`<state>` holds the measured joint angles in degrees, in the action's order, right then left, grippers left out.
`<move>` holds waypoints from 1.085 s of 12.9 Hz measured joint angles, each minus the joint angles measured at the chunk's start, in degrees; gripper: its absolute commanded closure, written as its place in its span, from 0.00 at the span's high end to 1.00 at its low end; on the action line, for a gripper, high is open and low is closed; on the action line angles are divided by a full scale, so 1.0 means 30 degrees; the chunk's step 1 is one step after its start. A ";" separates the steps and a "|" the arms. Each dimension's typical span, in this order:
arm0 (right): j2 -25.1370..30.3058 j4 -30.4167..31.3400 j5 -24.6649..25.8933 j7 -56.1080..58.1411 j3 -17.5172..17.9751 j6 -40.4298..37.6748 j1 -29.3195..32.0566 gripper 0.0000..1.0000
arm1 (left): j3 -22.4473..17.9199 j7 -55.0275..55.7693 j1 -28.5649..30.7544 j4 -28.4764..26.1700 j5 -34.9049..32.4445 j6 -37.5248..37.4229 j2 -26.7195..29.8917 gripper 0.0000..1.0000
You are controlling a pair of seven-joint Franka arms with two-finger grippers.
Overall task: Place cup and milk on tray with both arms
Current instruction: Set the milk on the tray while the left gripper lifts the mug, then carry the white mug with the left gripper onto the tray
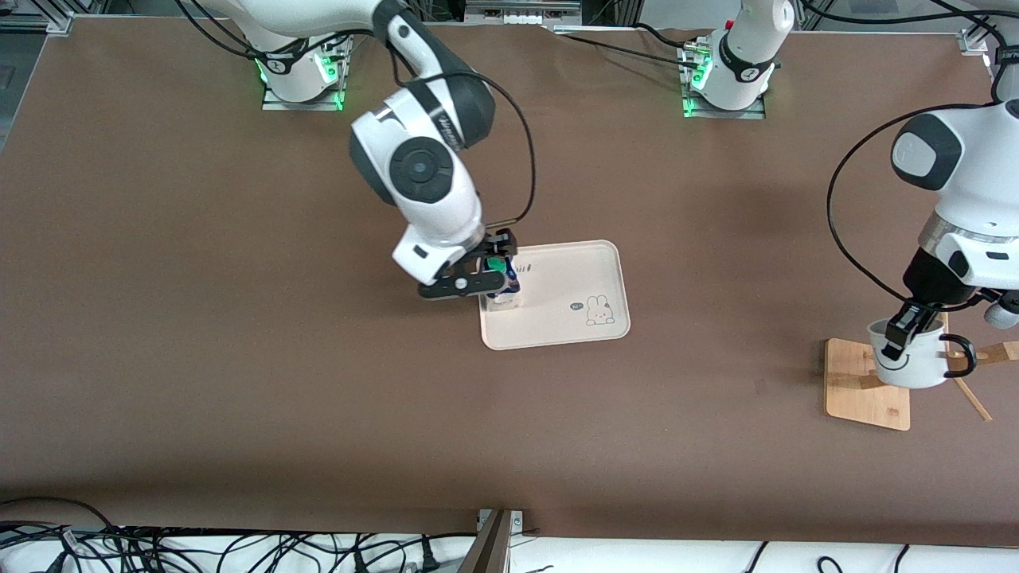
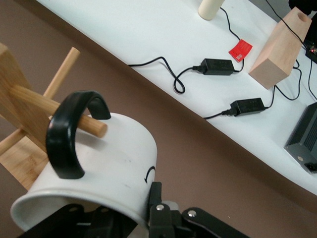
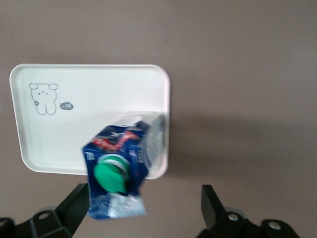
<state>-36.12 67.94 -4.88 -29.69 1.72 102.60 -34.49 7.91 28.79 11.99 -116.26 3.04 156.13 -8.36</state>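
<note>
I need to use my left gripper to set the cup, now held over the wooden rack, down on the cream tray [image 1: 593,280] by the bunny drawing's feet, across from the milk.
The milk [image 1: 504,282], a blue and white carton with a green cap, stands on the cream tray [image 1: 573,274] at its edge toward the right arm's end. My right gripper [image 1: 486,267] is open around its top. In the right wrist view the milk [image 3: 119,163] leans beside one finger [image 3: 77,201], clear of the other, over the tray [image 3: 89,114]; the right gripper [image 3: 144,201] is spread wide. My left gripper [image 1: 903,326] is shut on the rim of the cup [image 1: 915,366], over the wooden rack. In the left wrist view the cup [image 2: 99,158] fills my left gripper [image 2: 143,210].
The wooden rack's square base [image 1: 856,382] and its pegs [image 2: 49,104] sit under and beside the cup, at the left arm's end of the table. Cables lie along the table's front edge. A white surface with power bricks [image 2: 218,66] and a wooden block [image 2: 280,47] lies off the table.
</note>
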 measured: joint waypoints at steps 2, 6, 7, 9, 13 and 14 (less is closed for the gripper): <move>0.0963 -0.0663 -0.0054 0.1061 -0.0085 -0.1789 0.2006 1.00 | 0.0393 0.0034 -0.0016 0.1167 0.0000 -0.3106 0.0393 0.00; 0.2832 -0.0764 -0.1641 0.5488 -0.0165 -0.5168 0.6495 1.00 | 0.1010 0.0016 -0.0078 0.3449 0.0000 -0.8473 0.0243 0.00; 0.3194 -0.0742 -0.1730 0.6169 -0.0308 -0.5782 0.7143 1.00 | 0.1383 0.0017 -0.0156 0.3670 0.0000 -0.8932 0.0067 0.00; 0.4435 -0.0090 -0.1750 0.7129 -0.1250 -0.6470 0.7416 1.00 | 0.2252 0.0018 -0.0378 0.3971 0.0000 -0.9757 -0.0539 0.00; 0.8604 0.3990 -0.1055 0.8233 -0.2575 -0.6610 0.7432 1.00 | 0.2622 -0.0023 -0.2501 0.7661 -0.1344 -1.5311 -0.3287 0.00; 0.9790 0.5228 -0.0480 0.8347 -0.2634 -0.6482 0.7432 1.00 | 0.2644 -0.0020 -0.3456 0.8596 -0.1608 -1.6289 -0.4219 0.00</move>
<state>-6.75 83.63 -6.32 -4.65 -6.19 83.15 -12.20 15.84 28.73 1.62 -90.47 -1.78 107.26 -21.02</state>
